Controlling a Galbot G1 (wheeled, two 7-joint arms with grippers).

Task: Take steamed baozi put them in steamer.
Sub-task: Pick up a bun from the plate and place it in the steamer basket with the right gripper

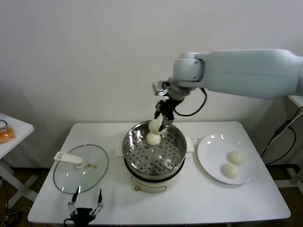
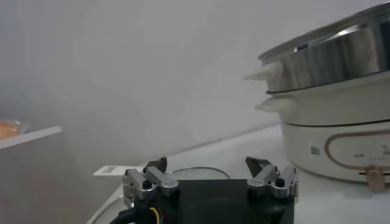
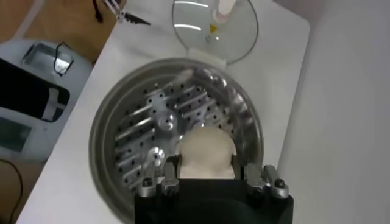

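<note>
My right gripper should release its baozi on the tray (image 1: 140,151) (image 3: 187,101) between the other baozi and the lid side of the steamer.
My right gripper (image 1: 162,119) is shut on a cream-white steamed baozi (image 1: 155,126), holding it just over the back of the steamer (image 1: 178,142). In the right wrist view this baozi (image 3: 207,152) sits between the fingers above the perforated tray (image 3: 146,131). Another baozi (image 1: 153,139) lies on the tray right below it. Two more baozi (image 1: 235,157) (image 1: 230,170) rest on the white plate (image 1: 208,156) to the right. My left gripper (image 1: 86,202) waits open at the table's front left, near the steamer's base (image 2: 329,131); its jaws (image 2: 207,165) hold nothing.
A round glass lid (image 1: 80,170) with a white handle lies flat left of the steamer, also seen as the lid (image 3: 207,21) in the right wrist view. A small side table (image 1: 12,132) with an orange item stands at the far left.
</note>
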